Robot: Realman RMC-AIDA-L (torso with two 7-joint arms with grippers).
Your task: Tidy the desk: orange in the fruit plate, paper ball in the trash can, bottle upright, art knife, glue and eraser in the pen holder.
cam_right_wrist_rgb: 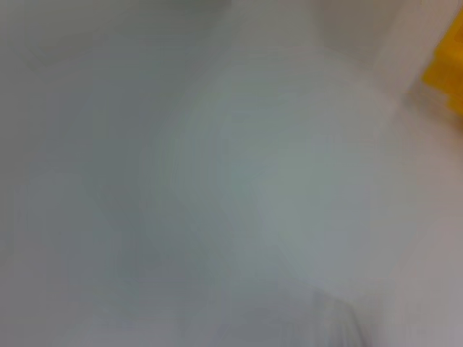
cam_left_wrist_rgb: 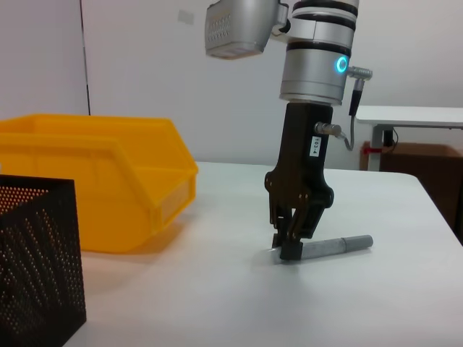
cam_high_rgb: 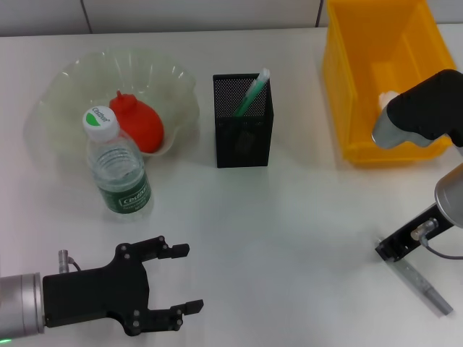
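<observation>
The art knife will go from my right gripper down into the pen holder [cam_high_rgb: 223, 97], where I need to set it beside the green and white stick.
My right gripper [cam_high_rgb: 387, 251] is down on the table at the front right. In the left wrist view the right gripper [cam_left_wrist_rgb: 289, 248] is shut on one end of the grey art knife [cam_left_wrist_rgb: 340, 245], which lies flat [cam_high_rgb: 425, 288]. My left gripper [cam_high_rgb: 181, 278] hovers open and empty at the front left. The orange [cam_high_rgb: 141, 123] rests in the clear fruit plate [cam_high_rgb: 69, 79]. The bottle [cam_high_rgb: 119, 170] stands upright in front of the plate. A green and white stick, probably the glue [cam_high_rgb: 253, 90], stands in the black mesh pen holder [cam_high_rgb: 242, 137]. The paper ball [cam_high_rgb: 387, 99] lies in the yellow trash can [cam_high_rgb: 347, 79]. The eraser is out of view.
The yellow trash can [cam_left_wrist_rgb: 108, 188] and the pen holder [cam_left_wrist_rgb: 36, 260] also show in the left wrist view, to the left of the right arm. The right wrist view shows mostly bare white table [cam_right_wrist_rgb: 217, 181] and a bit of the yellow trash can.
</observation>
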